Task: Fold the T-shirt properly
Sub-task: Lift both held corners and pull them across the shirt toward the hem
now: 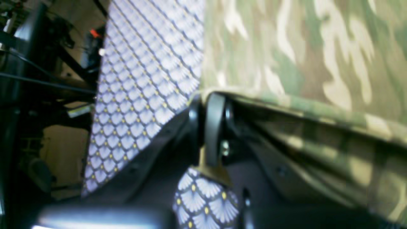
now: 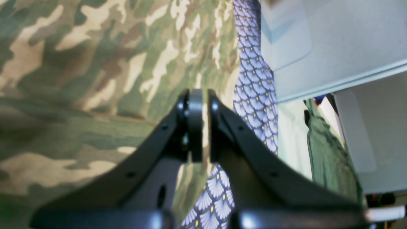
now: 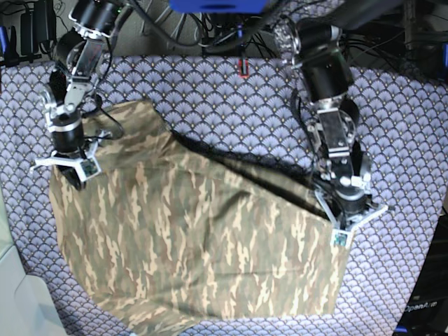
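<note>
I should release the T-shirt's hem, now held lifted over the tablecloth, from my left gripper on the tablecloth (image 3: pixel 368 225) (image 1: pixel 154 84) just outside its side edge, toward the black box.
The camouflage T-shirt (image 3: pixel 196 238) lies spread across the purple-grey scale-patterned tablecloth (image 3: pixel 231 105), with a loose fold running across its upper middle. At its right edge my left gripper (image 3: pixel 343 227) is shut on the cloth. In the left wrist view the left gripper (image 1: pixel 208 98) pinches the T-shirt (image 1: pixel 302 47) at its hem, and the edge hangs lifted over the tablecloth (image 1: pixel 143 79). At the left corner my right gripper (image 3: pixel 70 168) is shut as well. The right wrist view shows the right gripper (image 2: pixel 198 95) holding a strip of the T-shirt (image 2: pixel 95 63) beside the tablecloth (image 2: pixel 254 89).
Cables and equipment (image 3: pixel 210 21) crowd the table's far edge, with a small red object (image 3: pixel 243 68) just in front. A white surface (image 3: pixel 14 301) borders the lower left corner. A black box (image 3: pixel 423 308) sits off the lower right.
</note>
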